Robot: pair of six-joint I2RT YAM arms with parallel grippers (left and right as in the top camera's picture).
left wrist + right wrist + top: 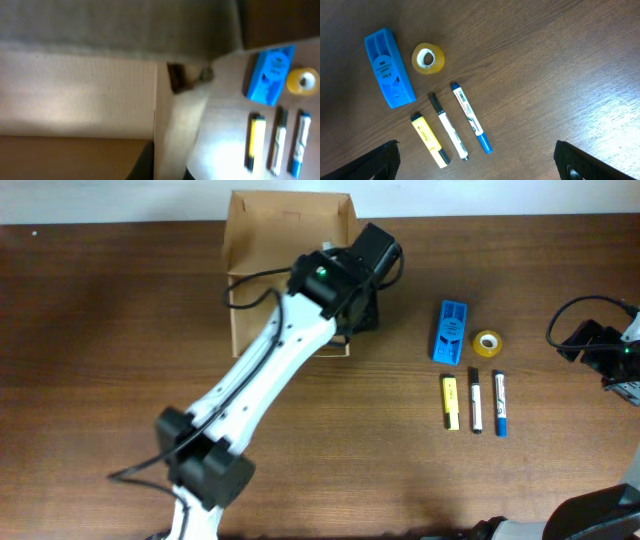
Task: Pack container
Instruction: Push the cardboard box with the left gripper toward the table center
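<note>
Next, I let go of the container with my left gripper on the wooden table, closer to the flat blue plastic item [324,315]. The container is now at the table's back.
The container [270,250] is an open tan cardboard box at the table's back; its pale wall [80,95] fills the left wrist view. My left gripper [365,305] sits at the box's right side, and its jaws [167,172] look shut on a thin cardboard flap of the container. Right of the box lie a yellow highlighter [451,402], a white marker with a black cap [476,400] and a blue marker [499,404]. My right gripper [610,355] hovers at the far right, open wide [476,150] with nothing between its fingers, well to the right of the markers.
A flat blue plastic item [451,330] and a yellow tape roll [487,343] lie just behind the markers. My left arm [250,390] stretches diagonally from the front edge to the box. Brown wooden table all around.
</note>
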